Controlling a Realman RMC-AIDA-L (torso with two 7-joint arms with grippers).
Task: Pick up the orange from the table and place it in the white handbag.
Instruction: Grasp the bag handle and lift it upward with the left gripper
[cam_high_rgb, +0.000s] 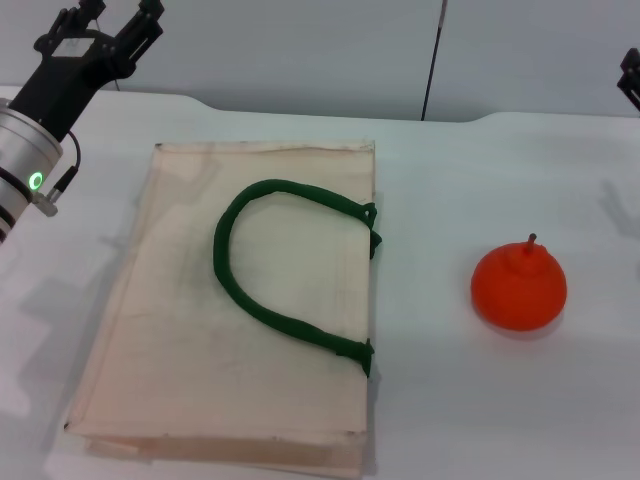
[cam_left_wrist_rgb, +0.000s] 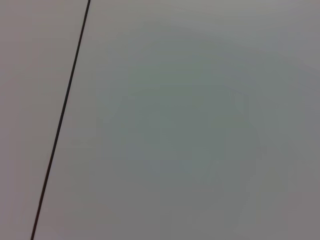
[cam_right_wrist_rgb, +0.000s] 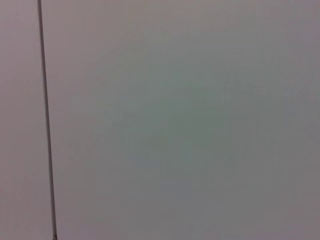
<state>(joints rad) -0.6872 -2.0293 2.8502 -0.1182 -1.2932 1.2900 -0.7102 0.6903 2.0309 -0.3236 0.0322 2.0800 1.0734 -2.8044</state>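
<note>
I should grip the far bend (cam_high_rgb: 253, 191) of the white handbag's dark green handle, grey-wall side, with my left gripper.
The orange (cam_high_rgb: 519, 285) is round and orange-red with a short dark stem, and it sits on the white table (cam_high_rgb: 470, 400) at the right. The white handbag (cam_high_rgb: 290, 410) lies flat at the middle left, and its dark green handle (cam_high_rgb: 262, 290) loops on top. My left gripper (cam_high_rgb: 115, 20) is raised at the far left corner, beyond the bag, open and empty. Only a sliver of my right gripper (cam_high_rgb: 630, 78) shows at the right edge, far above and behind the orange. Both wrist views show only a plain wall with a dark seam.
A grey wall (cam_high_rgb: 300, 50) with a thin dark vertical seam (cam_high_rgb: 430, 70) stands behind the table's far edge. Bare tabletop lies between the bag and the orange.
</note>
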